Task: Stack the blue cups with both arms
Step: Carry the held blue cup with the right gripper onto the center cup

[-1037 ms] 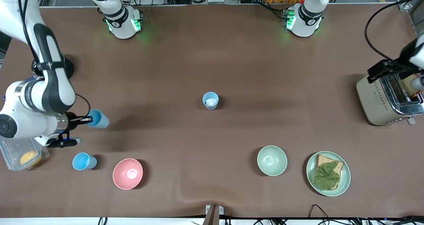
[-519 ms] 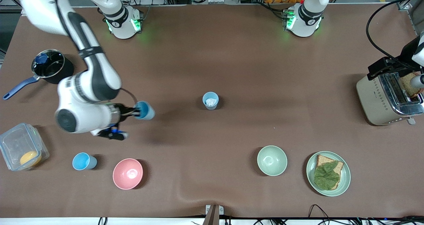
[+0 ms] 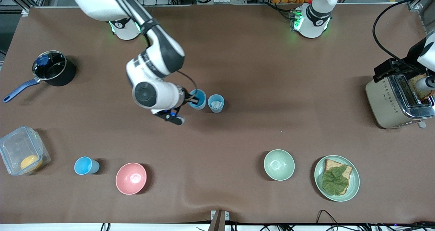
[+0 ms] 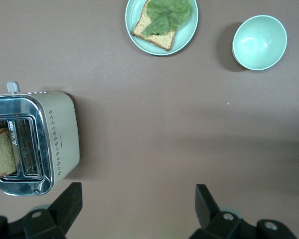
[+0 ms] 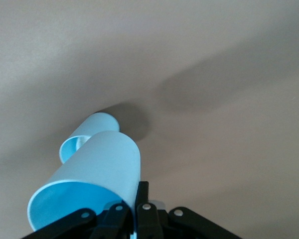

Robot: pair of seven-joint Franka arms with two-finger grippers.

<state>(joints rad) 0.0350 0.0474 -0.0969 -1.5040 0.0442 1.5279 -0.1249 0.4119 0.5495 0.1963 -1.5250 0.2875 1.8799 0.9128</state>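
The robot's right gripper should release its blue cup inside the paler blue cup (image 3: 215,100) (image 5: 76,146) that has something white in it.
My right gripper (image 3: 192,99) is shut on the rim of a blue cup (image 3: 198,99) and holds it just beside a paler blue cup (image 3: 216,103) that stands mid-table with something white inside. In the right wrist view the held cup (image 5: 97,186) fills the foreground, one finger inside its rim and one outside, with the standing cup (image 5: 87,134) just past it. A third blue cup (image 3: 86,165) stands near the front camera at the right arm's end. My left gripper (image 4: 134,204) is open and empty, up over the toaster (image 3: 394,101) end of the table.
A pink bowl (image 3: 131,178) sits beside the third cup. A pale green bowl (image 3: 279,164) and a plate with bread and lettuce (image 3: 336,178) lie nearer the front camera. A black pot (image 3: 52,67) and a clear box (image 3: 21,155) are at the right arm's end.
My right arm has carried the blue cup from the right arm's end of the table to right beside the paler cup at mid-table. The left arm has barely moved.
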